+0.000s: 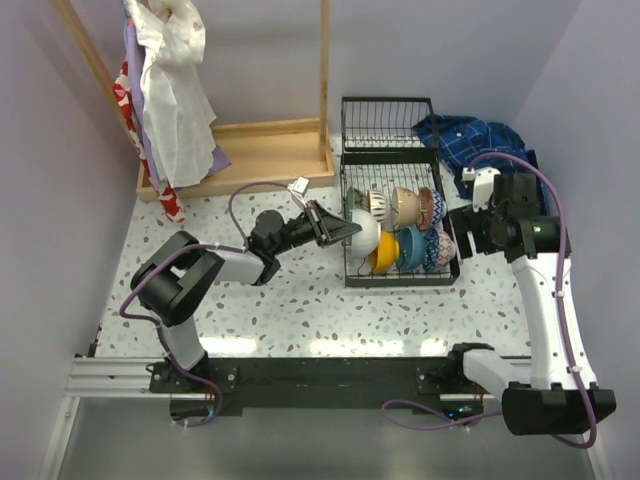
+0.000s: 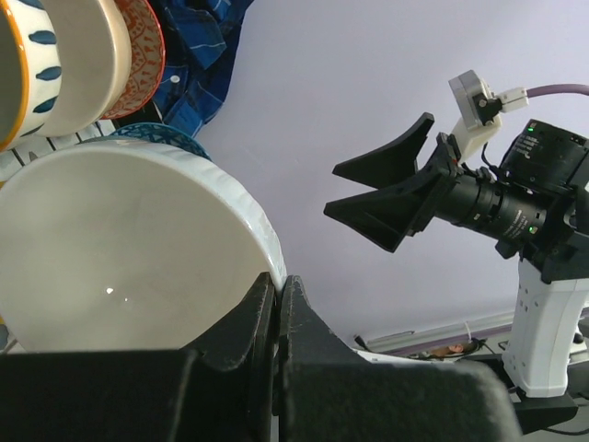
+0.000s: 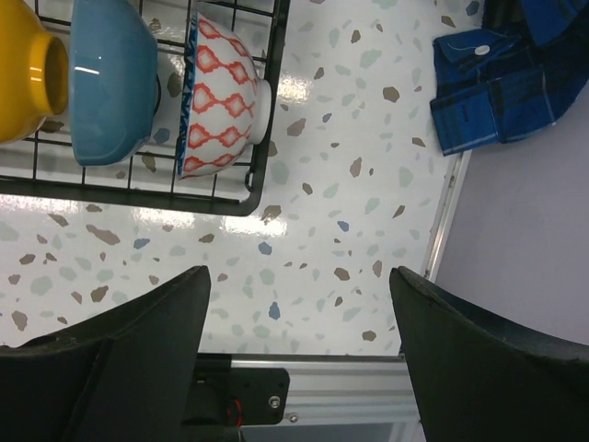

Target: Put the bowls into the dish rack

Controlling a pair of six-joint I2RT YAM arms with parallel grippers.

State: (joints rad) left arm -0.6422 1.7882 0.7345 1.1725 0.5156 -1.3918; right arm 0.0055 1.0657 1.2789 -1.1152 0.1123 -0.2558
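Note:
I need to use my left gripper to set the white bowl free in the dish rack's near corner point(image 1: 358, 251), beside the yellow bowl.
The black wire dish rack point(image 1: 352, 282) stands mid-table with several bowls on edge in it. My left gripper point(image 1: 346, 229) is shut on the rim of a pale white-green bowl point(image 1: 364, 228) at the rack's left side; in the left wrist view point(image 2: 279, 287) the fingers pinch that bowl point(image 2: 120, 249). Behind it are striped point(image 2: 18, 64), beige point(image 2: 83, 55) and red-orange point(image 2: 140, 55) bowls. My right gripper point(image 1: 461, 232) is open and empty right of the rack, above the table point(image 3: 299, 276). Near it sit yellow point(image 3: 23, 74), teal blue point(image 3: 110, 83) and red-orange patterned point(image 3: 225, 97) bowls.
A wooden-framed clothes stand point(image 1: 260, 150) with hanging clothes is at the back left. A blue plaid cloth point(image 1: 470, 140) lies at the back right, also in the right wrist view point(image 3: 497, 83). The rack's hinged end panel point(image 1: 385, 120) lies open behind it. A metal rail point(image 1: 120, 375) runs along the near edge.

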